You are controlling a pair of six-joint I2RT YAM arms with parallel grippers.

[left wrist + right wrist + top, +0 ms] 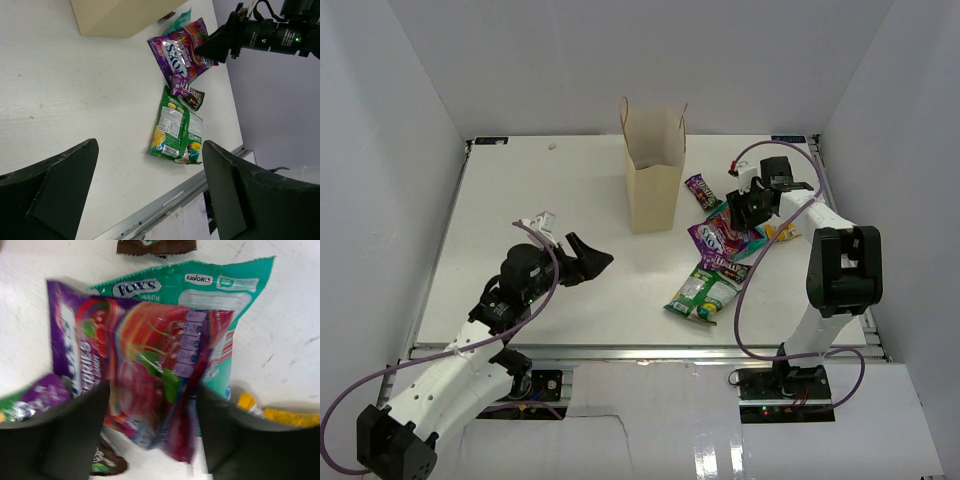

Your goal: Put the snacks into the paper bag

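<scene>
The robot's left gripper needs to next move to the middle of the green-white packet (704,291) (180,128) near the metal front rail and close there.
The tan paper bag (653,170) stands upright at the back middle, with its base in the left wrist view (120,15). The snacks lie to its right: a large purple packet (717,238) (150,355) on a teal packet (225,295), a green-white packet (701,294) (177,127), small candy bars (701,190) (187,93) and a yellow packet (782,232) (280,416). My right gripper (745,207) (152,390) is closing, its fingers either side of the purple packet. My left gripper (590,258) (150,145) is open and empty, left of the snacks.
White walls enclose the table on three sides. The metal front rail (165,202) runs just below the green-white packet. The right arm's cable (738,320) loops over the table beside the snacks.
</scene>
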